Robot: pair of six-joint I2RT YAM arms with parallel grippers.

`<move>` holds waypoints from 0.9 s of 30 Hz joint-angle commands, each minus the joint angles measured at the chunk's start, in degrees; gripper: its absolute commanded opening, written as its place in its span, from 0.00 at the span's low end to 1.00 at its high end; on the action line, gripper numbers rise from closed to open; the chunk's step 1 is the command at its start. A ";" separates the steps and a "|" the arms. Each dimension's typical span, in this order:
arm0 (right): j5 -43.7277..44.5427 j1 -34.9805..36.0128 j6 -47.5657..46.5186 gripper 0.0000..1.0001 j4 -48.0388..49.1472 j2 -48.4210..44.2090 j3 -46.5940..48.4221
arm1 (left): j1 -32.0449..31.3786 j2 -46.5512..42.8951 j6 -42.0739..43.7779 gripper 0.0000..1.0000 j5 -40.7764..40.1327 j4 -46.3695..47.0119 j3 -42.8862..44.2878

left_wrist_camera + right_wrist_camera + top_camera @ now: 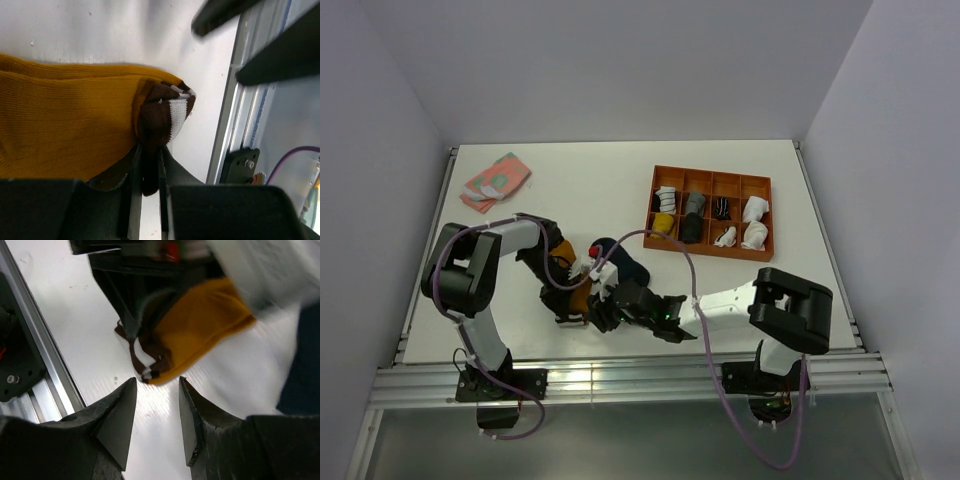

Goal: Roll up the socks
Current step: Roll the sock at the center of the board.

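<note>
Next, I grip the cuff's loose end [153,372] with my right gripper before rolling on, because my left gripper pinches only one end of the mustard-orange sock's striped cuff.
The mustard-orange sock [65,125] lies folded on the white table, its brown-and-white striped cuff [172,112] turned toward the front rail. My left gripper [148,180] is shut on the brown cuff edge; in the top view it [570,308] sits low over the sock [579,296]. The navy sock [620,260] lies just right of it, and also shows at the right edge of the right wrist view [302,365]. My right gripper [156,385] is open and empty, its fingertips just short of the striped cuff [145,360]; in the top view it [604,312] is beside the left gripper.
An orange compartment tray [712,254] with several rolled socks stands at the back right. A pink-and-green folded cloth [495,180] lies at the back left. The metal front rail [45,365] runs close by both grippers.
</note>
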 commanded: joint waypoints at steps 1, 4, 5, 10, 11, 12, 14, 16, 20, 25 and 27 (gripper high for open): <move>1.74 4.08 -9.33 0.47 -0.10 2.59 7.12 | -0.13 2.03 1.32 0.09 0.31 -4.80 2.52; 1.83 5.93 -11.44 0.49 -2.21 5.06 10.11 | -0.13 3.00 1.24 0.09 0.40 -5.77 3.23; 1.83 6.28 -11.98 0.49 -2.66 5.59 10.73 | -0.13 3.09 1.15 0.09 0.22 -5.94 3.41; 3.94 7.69 -15.31 0.54 -4.68 8.40 13.81 | -0.04 4.23 0.71 0.10 0.22 -6.91 4.64; 4.21 7.96 -16.28 0.54 -5.55 8.84 14.25 | -0.13 4.66 0.71 0.10 0.31 -7.00 4.81; 4.38 8.04 -16.81 0.55 -5.91 9.20 15.03 | -0.13 4.84 0.62 0.10 0.22 -7.26 4.99; 4.91 8.31 -18.64 0.55 -6.96 10.43 15.92 | -0.13 5.28 0.53 0.10 0.48 -7.53 5.34; 5.52 8.57 -19.36 0.55 -8.11 11.66 17.23 | -0.13 5.29 0.44 0.10 0.49 -7.35 5.43; 6.05 8.57 -19.63 0.55 -8.19 12.71 17.24 | -0.13 5.55 0.18 0.10 0.05 -7.35 5.43; 5.61 8.66 -19.89 0.54 -9.07 15.87 18.47 | -0.13 5.90 0.27 0.10 -0.13 -7.35 5.43; 5.61 8.66 -19.89 0.54 -9.43 17.02 19.00 | -0.13 5.81 0.18 0.11 -0.04 -7.18 5.43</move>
